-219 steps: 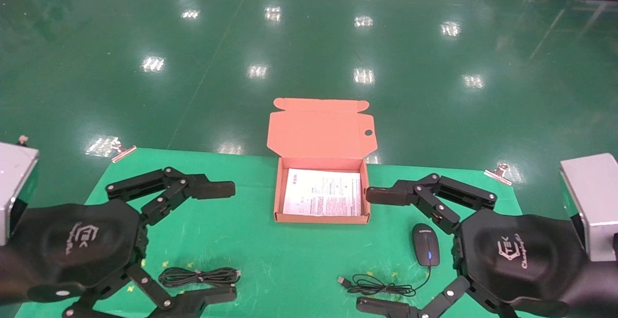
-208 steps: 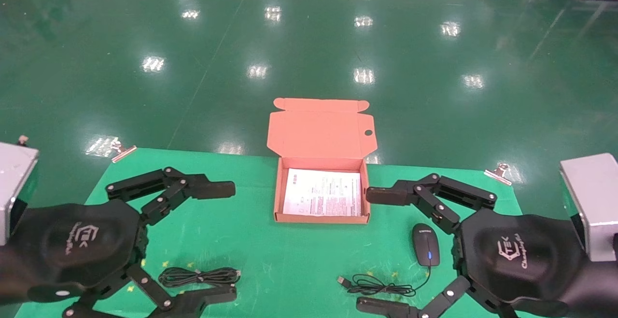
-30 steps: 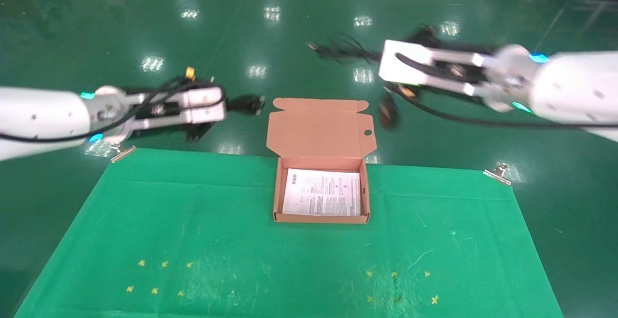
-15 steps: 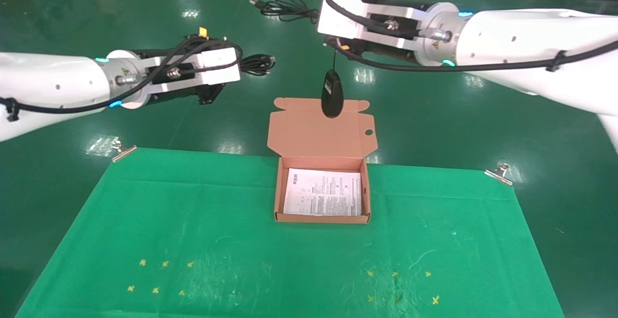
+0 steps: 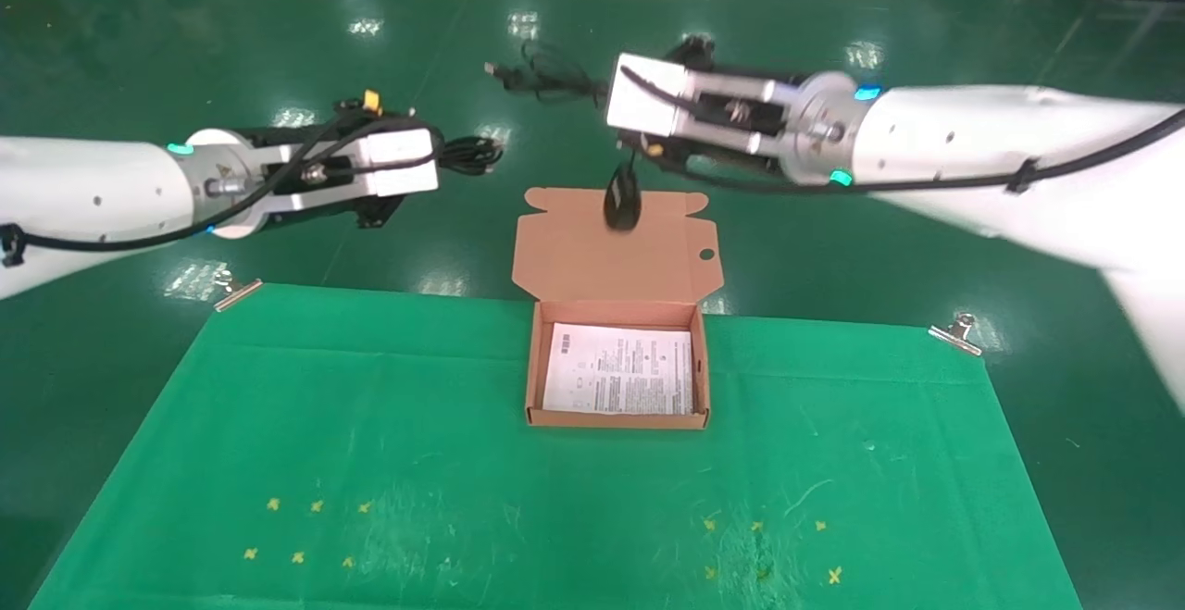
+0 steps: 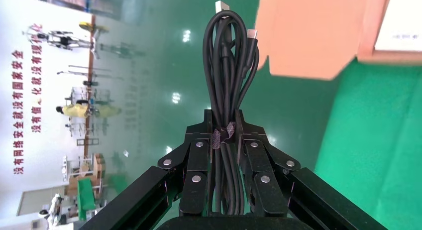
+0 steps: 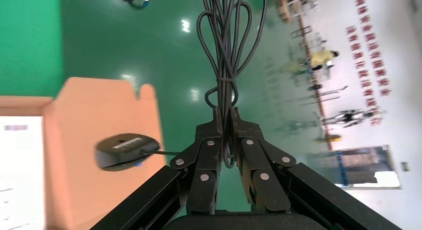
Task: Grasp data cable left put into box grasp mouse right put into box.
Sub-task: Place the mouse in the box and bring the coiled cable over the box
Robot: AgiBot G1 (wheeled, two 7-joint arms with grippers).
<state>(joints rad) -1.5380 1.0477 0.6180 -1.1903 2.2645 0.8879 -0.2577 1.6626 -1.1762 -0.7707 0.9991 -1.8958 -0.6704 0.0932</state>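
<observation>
The robot's right gripper will put the mouse down on the white printed sheet inside the orange box [image 5: 594,378].
The data cable [image 6: 229,65], a black looped bundle, is pinched in my left gripper [image 6: 225,121], which is shut on it; it hangs in the air left of the box lid [image 5: 611,254]. My right gripper [image 7: 225,118] is shut on the mouse's thin coiled cord [image 7: 226,41]. The mouse [image 5: 622,201] dangles below it on the cord, in front of the lid's top edge. The orange box [image 5: 531,379] lies open on the mat with a white printed sheet inside.
A green mat [image 5: 370,462] covers the table, held by metal clips at the far corners [image 5: 236,291] [image 5: 954,332]. Small yellow marks [image 5: 305,531] [image 5: 768,550] dot its near part. Glossy green floor lies beyond the table.
Both items, earlier on the mat, now hang in the air. In the last half second both arms dropped lower, the left drew slightly left, and the mouse swung down against the lid's top edge.
</observation>
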